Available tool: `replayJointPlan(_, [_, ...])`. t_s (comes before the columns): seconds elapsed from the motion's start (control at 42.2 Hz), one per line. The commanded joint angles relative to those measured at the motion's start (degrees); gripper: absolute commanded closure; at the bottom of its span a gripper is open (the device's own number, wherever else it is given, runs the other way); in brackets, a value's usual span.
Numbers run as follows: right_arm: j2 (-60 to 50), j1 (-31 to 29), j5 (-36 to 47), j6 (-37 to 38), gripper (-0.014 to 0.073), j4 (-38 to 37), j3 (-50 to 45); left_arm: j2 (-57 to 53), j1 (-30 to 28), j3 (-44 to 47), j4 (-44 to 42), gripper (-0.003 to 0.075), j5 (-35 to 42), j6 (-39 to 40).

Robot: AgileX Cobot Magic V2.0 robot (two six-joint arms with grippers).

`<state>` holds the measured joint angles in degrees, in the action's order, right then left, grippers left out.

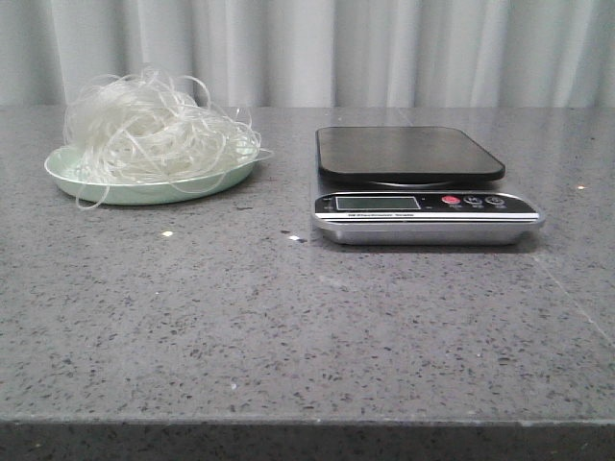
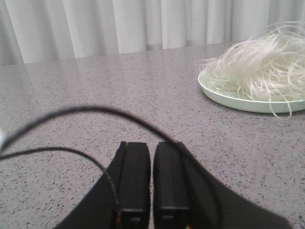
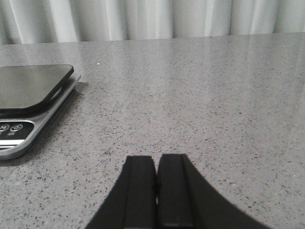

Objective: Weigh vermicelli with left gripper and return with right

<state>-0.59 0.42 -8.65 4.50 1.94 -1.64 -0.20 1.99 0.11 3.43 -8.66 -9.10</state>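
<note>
The robot's left gripper needs to next move to the vermicelli on the mint-green plate and close around the left side of the heap [image 1: 144,123] [image 2: 282,67].
The vermicelli [image 1: 144,125], a fluffy tangle of thin whitish strands, lies heaped on a pale mint-green plate [image 1: 72,178] at the back left of the table. It also shows in the left wrist view [image 2: 259,69] on the plate [image 2: 224,98]. A kitchen scale [image 1: 408,154] with a dark platform and silver base stands right of centre; its platform is bare. It also shows in the right wrist view [image 3: 28,86]. My left gripper [image 2: 152,145] is shut and empty, low over the table, apart from the plate. My right gripper [image 3: 156,158] is shut and empty, beside the scale. Neither shows in the front view.
The grey speckled table [image 1: 288,317] runs to a front edge near the camera. A pale curtain [image 1: 336,48] hangs behind the table. A thin black cable [image 2: 71,112] loops in front of my left gripper.
</note>
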Motion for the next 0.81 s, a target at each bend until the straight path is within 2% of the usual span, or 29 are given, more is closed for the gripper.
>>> replayJointPlan(0.0, [-0.9,-0.2,4.6,0.1,0.0442,-0.1,0.5,-1.2,-0.1,0.4,0.3,0.0575,4.6,0.6])
replayJointPlan(0.782, [-0.9,-0.2,4.6,0.1,0.0442,-0.1,0.5,-1.2,-0.1,0.4,-0.3,0.0575,4.8,0.6])
